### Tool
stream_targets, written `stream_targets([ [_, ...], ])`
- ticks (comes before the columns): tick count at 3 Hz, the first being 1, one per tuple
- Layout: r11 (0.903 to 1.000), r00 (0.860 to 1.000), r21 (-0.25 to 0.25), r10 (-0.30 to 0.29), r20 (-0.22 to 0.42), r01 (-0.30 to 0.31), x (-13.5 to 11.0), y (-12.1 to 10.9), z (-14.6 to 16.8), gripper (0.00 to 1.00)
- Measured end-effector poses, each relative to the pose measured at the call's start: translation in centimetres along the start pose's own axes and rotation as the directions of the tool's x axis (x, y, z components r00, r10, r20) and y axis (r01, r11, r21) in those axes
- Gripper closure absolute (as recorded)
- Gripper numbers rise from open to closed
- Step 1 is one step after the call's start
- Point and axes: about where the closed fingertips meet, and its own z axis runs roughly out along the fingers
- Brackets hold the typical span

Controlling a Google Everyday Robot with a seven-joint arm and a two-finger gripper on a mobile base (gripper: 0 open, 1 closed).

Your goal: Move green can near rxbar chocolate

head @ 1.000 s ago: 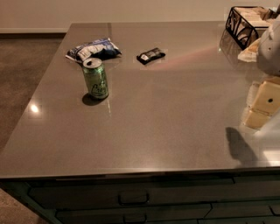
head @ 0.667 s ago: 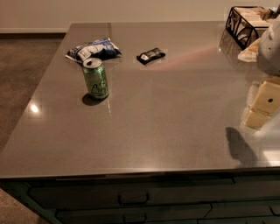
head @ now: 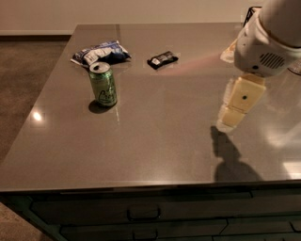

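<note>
The robot's gripper will next move to the upper half of the green can [head: 102, 78], just below the can's silver top, and close there.
The green can [head: 103, 84] stands upright on the grey tabletop [head: 160, 127], at the left, its silver top with pull tab showing. The rxbar chocolate [head: 162, 60], a small flat black bar with a white patch, lies farther back, to the right of the can and apart from it. My gripper [head: 229, 120] hangs from the white arm [head: 268, 42] over the right part of the table. It is well to the right of the can, holds nothing that I can see, and casts a shadow on the table below it.
A crinkled blue-and-white snack bag [head: 101, 52] lies just behind the can. A dark wire basket [head: 249, 14] shows at the back right, mostly hidden by the arm. Drawers [head: 141, 214] run below the table's front edge. Brown floor lies to the left.
The arm and gripper have moved left, farther over the table. The can, the bar and the bag have not moved.
</note>
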Motion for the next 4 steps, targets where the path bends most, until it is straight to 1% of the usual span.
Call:
stream_targets([
  [1,0.9996,0.996,-0.026,0.012,0.085,-0.010,-5.0,-1.0,3.0,0.00],
  [2,0.9985,0.988,-0.048,0.035,0.151,-0.028,-9.1,-1.6,5.8,0.00],
  [3,0.9978,0.976,-0.047,0.055,0.211,-0.046,-13.1,-2.3,8.7,0.00],
  [4,0.9972,0.965,-0.023,0.075,0.253,-0.071,-16.4,-3.2,11.6,0.00],
])
